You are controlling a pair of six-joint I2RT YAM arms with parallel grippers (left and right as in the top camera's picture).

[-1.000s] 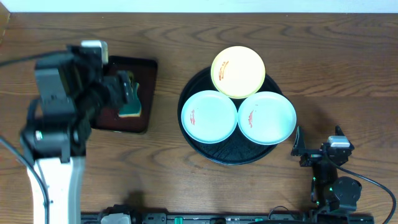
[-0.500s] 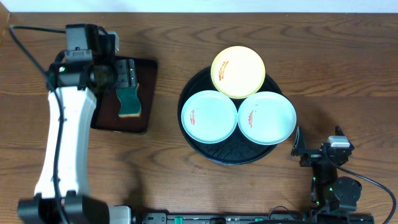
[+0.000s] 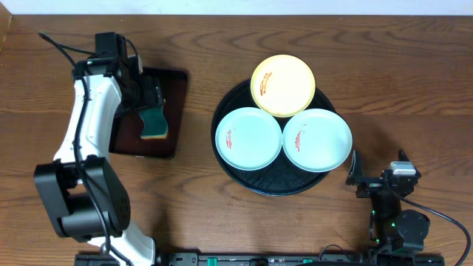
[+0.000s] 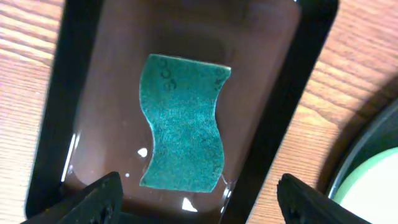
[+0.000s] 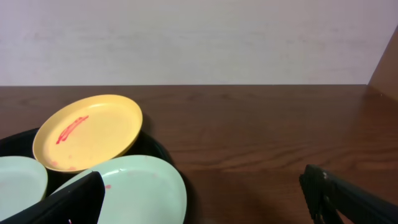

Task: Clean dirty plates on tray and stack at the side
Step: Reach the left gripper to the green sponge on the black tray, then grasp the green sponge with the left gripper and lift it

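Next, I close my left gripper on the narrow middle of the teal sponge [image 3: 153, 120] [image 4: 185, 129] in the small dark rectangular tray.
Three dirty plates lie on the round black tray [image 3: 270, 182]: a yellow plate [image 3: 283, 85] at the back, a pale left plate [image 3: 248, 138] and a pale right plate [image 3: 318, 140], each with red smears. My left gripper [image 3: 150, 96] is open above the teal sponge [image 3: 154, 123], which lies in the small dark rectangular tray [image 3: 171, 118]. In the left wrist view the sponge [image 4: 185, 140] lies between my open fingers [image 4: 199, 199]. My right gripper [image 3: 377, 177] is open and empty, low at the front right. The right wrist view shows the yellow plate [image 5: 87, 132] and the right plate [image 5: 140, 186].
The wooden table [image 3: 414, 89] extends on all sides. The rectangular tray's wet floor [image 4: 112, 112] shows glints. A wall runs behind the table [image 5: 199, 37]. My left arm [image 3: 89, 140] stretches from the front left edge.
My left arm has swung back and stretched out, bringing the gripper low over the sponge in the rectangular tray. The plates and right arm have not moved.
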